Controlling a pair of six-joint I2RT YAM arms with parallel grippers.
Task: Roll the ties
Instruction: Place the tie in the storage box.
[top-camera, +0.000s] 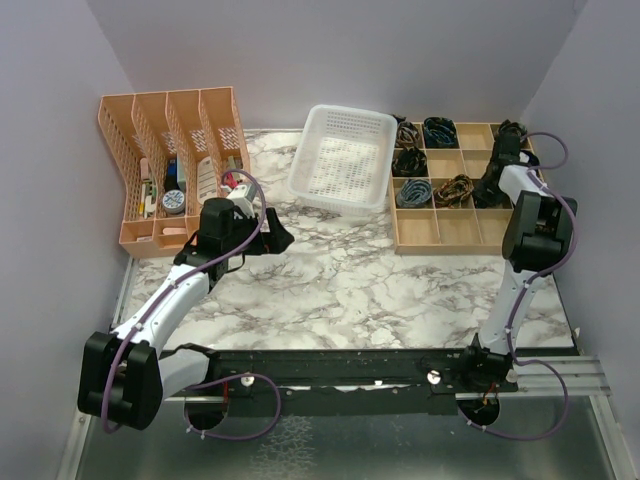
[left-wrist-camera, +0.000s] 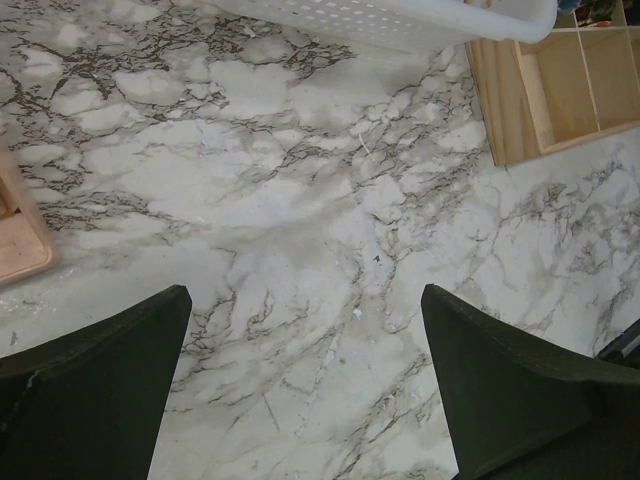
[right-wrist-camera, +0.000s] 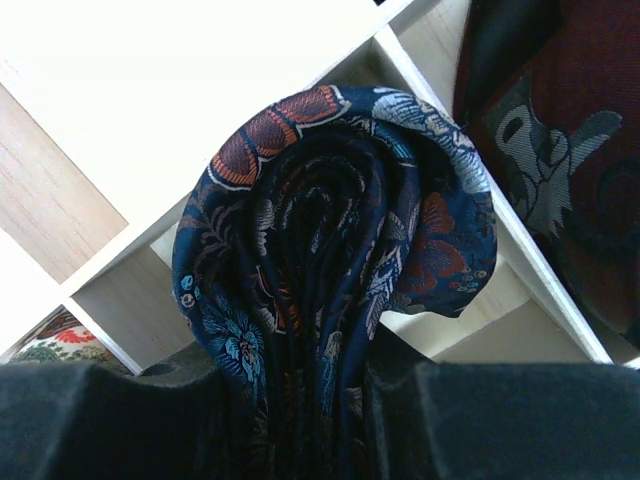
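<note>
Next, I let go of the rolled tie with my right gripper in the compartment (top-camera: 488, 195) (right-wrist-camera: 322, 315) between the brown tie and the dark red tie. The rolled tie is still above the wooden box.
My right gripper (right-wrist-camera: 305, 400) is shut on a rolled tie (right-wrist-camera: 330, 240) of dark navy fabric with red, blue and white floral print. It holds the roll above the wooden compartment box (right-wrist-camera: 120, 300). In the top view this gripper (top-camera: 497, 165) is over the right side of the box (top-camera: 440, 232). Several rolled ties (top-camera: 413, 192) sit in other compartments. My left gripper (left-wrist-camera: 305, 400) is open and empty above bare marble (left-wrist-camera: 300, 200); in the top view it (top-camera: 270, 232) hovers left of centre.
A white perforated basket (top-camera: 343, 160) stands at the back centre. An orange file organiser (top-camera: 170, 170) with small items stands at the back left. A dark red patterned tie (right-wrist-camera: 570, 150) lies in the neighbouring compartment. Grey walls enclose the table.
</note>
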